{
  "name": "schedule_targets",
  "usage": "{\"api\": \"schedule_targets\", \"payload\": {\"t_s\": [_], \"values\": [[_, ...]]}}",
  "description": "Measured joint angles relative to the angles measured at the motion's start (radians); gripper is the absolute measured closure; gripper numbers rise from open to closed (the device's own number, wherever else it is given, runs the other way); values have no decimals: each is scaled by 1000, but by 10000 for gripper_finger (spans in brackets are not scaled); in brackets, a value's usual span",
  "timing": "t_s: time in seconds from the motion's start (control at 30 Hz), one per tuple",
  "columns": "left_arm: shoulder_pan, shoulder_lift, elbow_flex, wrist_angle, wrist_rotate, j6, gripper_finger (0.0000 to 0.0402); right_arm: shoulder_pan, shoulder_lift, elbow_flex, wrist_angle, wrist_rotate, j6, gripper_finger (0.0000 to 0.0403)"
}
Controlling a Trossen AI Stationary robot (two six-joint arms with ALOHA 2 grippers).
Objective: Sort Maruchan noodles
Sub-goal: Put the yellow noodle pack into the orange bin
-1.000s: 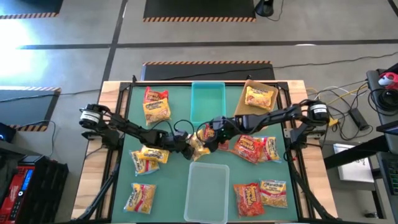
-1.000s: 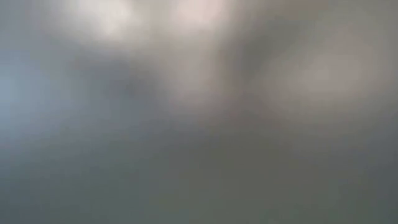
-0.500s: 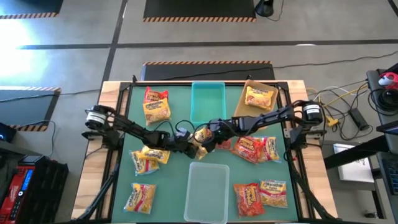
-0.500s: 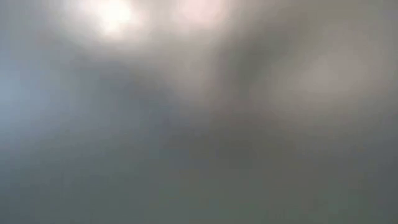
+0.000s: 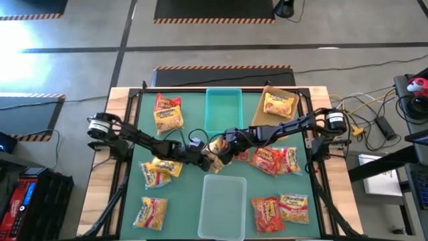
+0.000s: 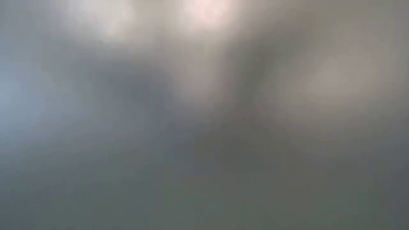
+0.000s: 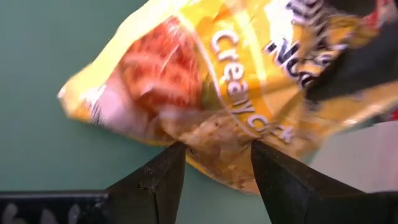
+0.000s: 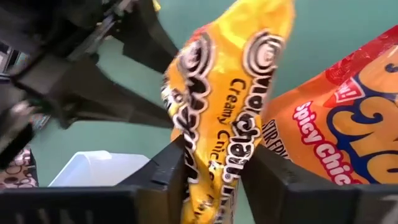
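Observation:
I have too shallow a pinch on the yellow packet's side with my right gripper, so I need to open it and take more of the packet (image 8: 221, 112) while my left gripper stays open beside it.
A yellow Maruchan noodles packet (image 5: 215, 148) is held in my right gripper over the middle of the green table, just beyond the clear bin (image 5: 223, 204). My left gripper (image 5: 204, 159) comes at it from the left and is open beside it. My right gripper (image 5: 225, 148) comes from the right and is shut on the packet (image 8: 214, 124). Other red, yellow and orange packets lie flat on the mat at the left (image 5: 161, 169) and right (image 5: 275, 161). The low view is a grey blur. My left gripper holds its two fingers (image 7: 163, 177) apart close to one edge of the yellow packet (image 7: 214, 148), slanting down from the table's left. The packet spreads out beyond the fingertips, with green mat showing behind it. My right gripper has the packet's opposite end (image 8: 211, 177) between its two fingers (image 8: 169, 171), slanting down from the table's right. The packet stands on edge between them and runs away from the fingers toward my left gripper.
A teal bin (image 5: 224, 107) stands at the far middle. A tan bin (image 5: 267, 94) at the far right holds a yellow packet. A red-orange packet (image 8: 348, 137) lies close beside my right gripper. More packets lie at the far left (image 5: 167, 114), near left (image 5: 150, 213) and near right (image 5: 281, 207).
My right arm has reached a little toward the table's left and sunk slightly, bringing its gripper onto the yellow packet beside my open left gripper. The packet and my left gripper have stayed about where they were.

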Motion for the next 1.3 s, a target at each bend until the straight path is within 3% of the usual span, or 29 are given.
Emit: {"api": "schedule_targets", "payload": {"t_s": [0.3, 0.53, 0.87, 1.1, 1.3], "values": [[-16, -80, 0, -42, 11, 5, 233, 0, -7, 0, -2, -26, -8, 346], [-19, -204, 0, -211, 10, 33, 233, -3, -53, 0, -6, -36, -35, 372], [-19, -372, 0, -399, -74, 85, 233, -8, -92, 1, -20, -35, -56, 394], [-23, -322, -5, -388, -54, 114, 233, -7, -55, 1, -23, -45, -61, 394], [-41, -220, -5, -250, 10, 145, 233, -14, -55, 1, -9, -144, -65, 365]]}}
